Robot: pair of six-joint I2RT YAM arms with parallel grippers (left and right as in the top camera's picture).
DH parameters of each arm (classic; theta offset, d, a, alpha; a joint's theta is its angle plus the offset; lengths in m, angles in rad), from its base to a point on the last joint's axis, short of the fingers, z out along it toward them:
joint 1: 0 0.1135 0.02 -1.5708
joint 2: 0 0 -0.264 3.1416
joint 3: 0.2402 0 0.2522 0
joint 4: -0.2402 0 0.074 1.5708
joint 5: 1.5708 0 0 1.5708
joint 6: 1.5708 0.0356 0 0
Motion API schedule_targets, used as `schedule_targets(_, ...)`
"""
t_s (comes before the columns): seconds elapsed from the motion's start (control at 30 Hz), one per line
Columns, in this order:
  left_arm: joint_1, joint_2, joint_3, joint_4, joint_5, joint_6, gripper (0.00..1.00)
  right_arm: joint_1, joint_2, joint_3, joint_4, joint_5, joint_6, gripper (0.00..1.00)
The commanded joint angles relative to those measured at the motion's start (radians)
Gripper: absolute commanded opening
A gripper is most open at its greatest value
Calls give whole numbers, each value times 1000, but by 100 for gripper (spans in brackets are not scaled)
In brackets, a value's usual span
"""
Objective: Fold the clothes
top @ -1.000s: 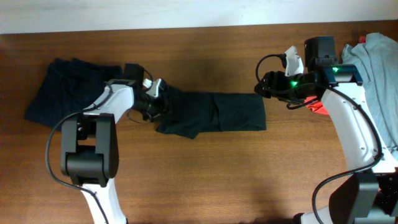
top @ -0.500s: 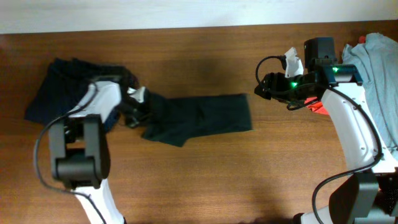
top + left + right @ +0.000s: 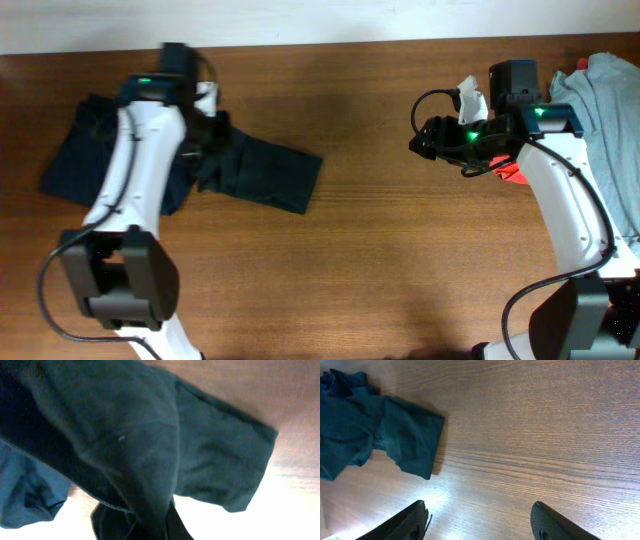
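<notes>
My left gripper should release the bunched end on the flat loose end of the very dark T-shirt (image 3: 292,180) (image 3: 230,461).
A very dark folded T-shirt (image 3: 268,172) lies left of the table's middle, its left end bunched up. My left gripper (image 3: 211,141) is shut on that bunched end, and the cloth (image 3: 200,445) hides its fingers in the left wrist view. The held end overlaps a dark navy garment (image 3: 85,150) spread at the far left, seen as blue fabric (image 3: 22,495) under the wrist. My right gripper (image 3: 420,140) hovers open over bare wood, far to the right of the T-shirt (image 3: 395,430). Nothing is between its fingers (image 3: 405,522).
A light grey-blue garment (image 3: 610,95) is heaped at the table's right edge, with a bit of red cloth (image 3: 515,172) beside it under the right arm. Bare wooden table (image 3: 380,250) stretches between the two arms.
My left gripper shut on the T-shirt's left end and dragged it left, up against the navy garment. The right arm has not moved.
</notes>
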Motion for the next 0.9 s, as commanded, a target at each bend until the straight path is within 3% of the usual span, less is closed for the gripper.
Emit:
schedule_targets(0.0,-106,16,6,1,-187,24,0,-5,-5,8,0,6,-6,71)
schedule_targets(0.37,-296,158,6,67,-323,29,1,-5,-5,8,-11,5,-6,70)
schedule_targets(0.67,-373,217,6,96,-328,68,5,-5,-5,8,-19,5,-6,70)
schedule_targets(0.77,-401,217,10,101,-328,68,16,-5,-5,8,-19,5,-6,70)
schedule_targets(0.87,-430,217,10,110,-328,69,34,-5,-5,8,-19,5,-6,70)
